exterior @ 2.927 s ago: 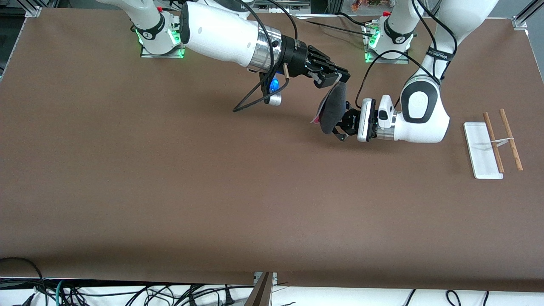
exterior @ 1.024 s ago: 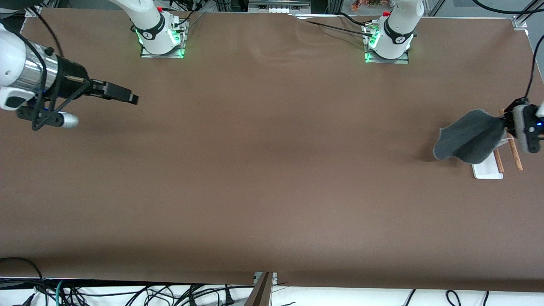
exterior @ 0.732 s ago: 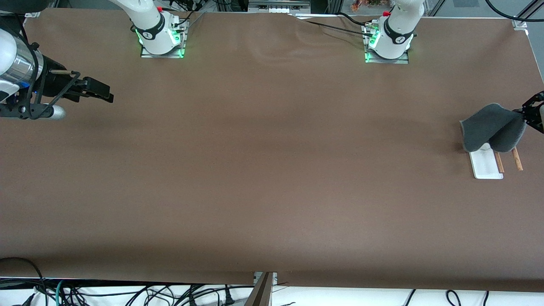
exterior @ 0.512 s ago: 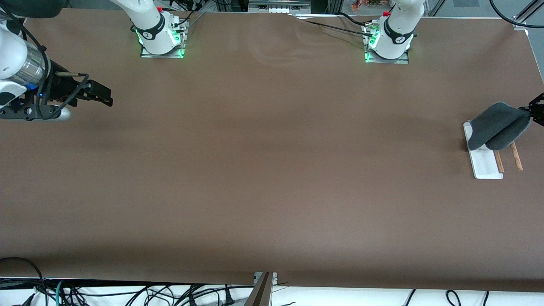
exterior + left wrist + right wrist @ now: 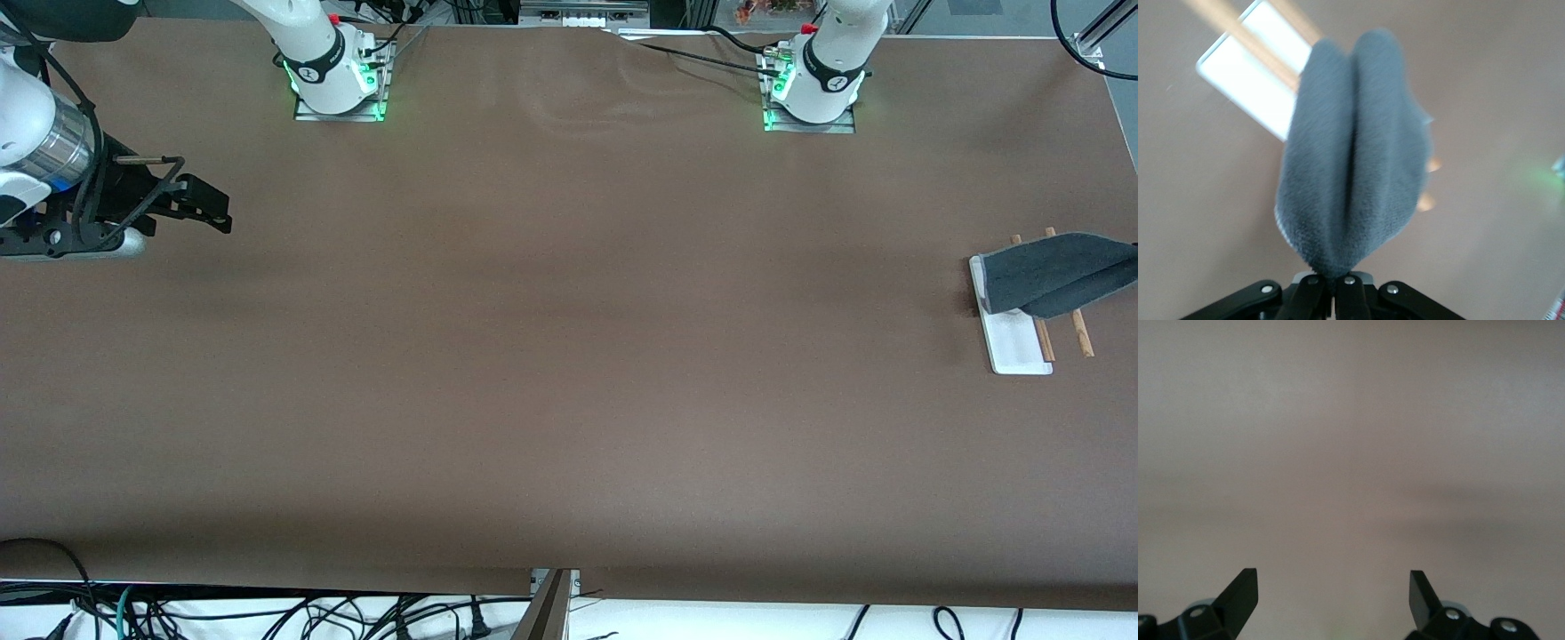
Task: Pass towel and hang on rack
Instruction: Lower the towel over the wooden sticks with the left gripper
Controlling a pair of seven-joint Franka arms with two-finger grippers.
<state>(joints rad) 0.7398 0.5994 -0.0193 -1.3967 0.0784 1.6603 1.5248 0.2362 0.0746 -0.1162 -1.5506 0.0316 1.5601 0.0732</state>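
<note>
The dark grey towel, now stretched over the rack, will be released by my left gripper over the rack's wooden rods [image 5: 1361, 127], partly above the white base.
The dark grey towel [image 5: 1053, 271] hangs stretched over the rack, across its two wooden rods [image 5: 1081, 334] and above the white base [image 5: 1013, 345]. My left gripper [image 5: 1333, 288] is shut on one end of the towel [image 5: 1351, 153] and holds it above the rack's white base [image 5: 1248, 77]. This gripper is outside the front view, past the picture's right edge, still over the table. My right gripper [image 5: 212, 210] is open and empty over the right arm's end of the table, and it waits there. Its wrist view shows only bare table between the fingertips [image 5: 1245, 583].
The rack stands near the table edge at the left arm's end. Both arm bases [image 5: 338, 84] [image 5: 811, 89] stand along the table's edge farthest from the front camera. Brown cloth [image 5: 569, 356] covers the table.
The left gripper has carried the towel outward over the rack and gone out of the front view. The towel has lowered and stretched across the rods. The right gripper has moved far across the table and opened.
</note>
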